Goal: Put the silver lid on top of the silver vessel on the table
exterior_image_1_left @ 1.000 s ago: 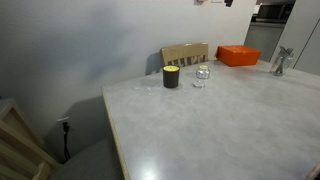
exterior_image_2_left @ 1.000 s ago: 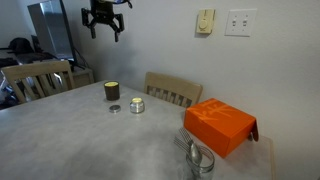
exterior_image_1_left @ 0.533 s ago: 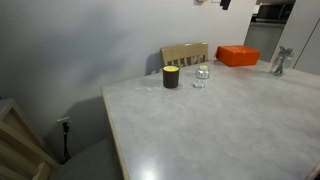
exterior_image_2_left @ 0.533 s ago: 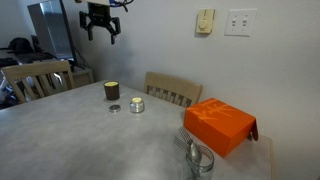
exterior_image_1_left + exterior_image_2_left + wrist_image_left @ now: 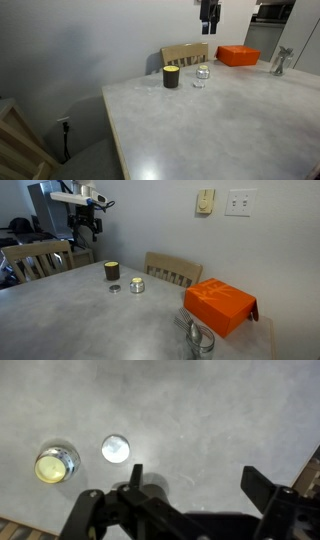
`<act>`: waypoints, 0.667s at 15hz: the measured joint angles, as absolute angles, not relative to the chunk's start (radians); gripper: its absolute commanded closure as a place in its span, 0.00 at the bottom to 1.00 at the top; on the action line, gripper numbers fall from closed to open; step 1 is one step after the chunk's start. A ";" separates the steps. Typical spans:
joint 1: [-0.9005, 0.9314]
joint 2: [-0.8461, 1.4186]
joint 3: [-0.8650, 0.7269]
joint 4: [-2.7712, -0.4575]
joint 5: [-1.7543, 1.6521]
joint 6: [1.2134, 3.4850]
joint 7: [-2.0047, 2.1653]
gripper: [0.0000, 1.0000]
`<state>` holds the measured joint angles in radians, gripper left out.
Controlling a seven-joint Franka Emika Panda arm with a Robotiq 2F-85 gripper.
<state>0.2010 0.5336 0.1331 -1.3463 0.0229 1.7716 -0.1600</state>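
The silver lid is lying next to the silver vessel. I should next move my gripper to it and close it across the silver lid's outer edge [image 5: 200,86] [image 5: 125,456].
The silver vessel [image 5: 136,285] stands on the table [image 5: 90,325] next to the black cup [image 5: 112,272]. The silver lid [image 5: 115,288] lies flat on the table between them, just in front of the cup. In the wrist view the vessel [image 5: 56,463] shows a yellowish inside, and the lid [image 5: 116,449] lies beside it, apart from it. My gripper [image 5: 197,480] is open and empty, high above the table and off to the side of both. It also shows in both exterior views [image 5: 209,12] [image 5: 85,218]. The vessel [image 5: 201,75] sits right of the cup [image 5: 171,77].
An orange box [image 5: 220,304] lies near a table corner, with a glass holding cutlery [image 5: 198,338] in front of it. Wooden chairs [image 5: 172,270] [image 5: 35,258] stand at the table's sides. A wall is close behind the table's far edge.
My gripper has come down and moved sideways. The lid, vessel and cup have not moved.
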 measured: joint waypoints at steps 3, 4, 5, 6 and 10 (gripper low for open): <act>0.213 0.593 0.132 -1.349 0.013 1.777 -0.076 0.00; 0.211 0.616 0.132 -1.351 0.017 1.788 -0.067 0.00; 0.207 0.643 0.132 -1.353 0.027 1.802 -0.066 0.00; 0.200 0.671 0.132 -1.355 0.044 1.820 -0.069 0.00; 0.170 0.721 0.133 -1.358 0.083 1.867 -0.091 0.00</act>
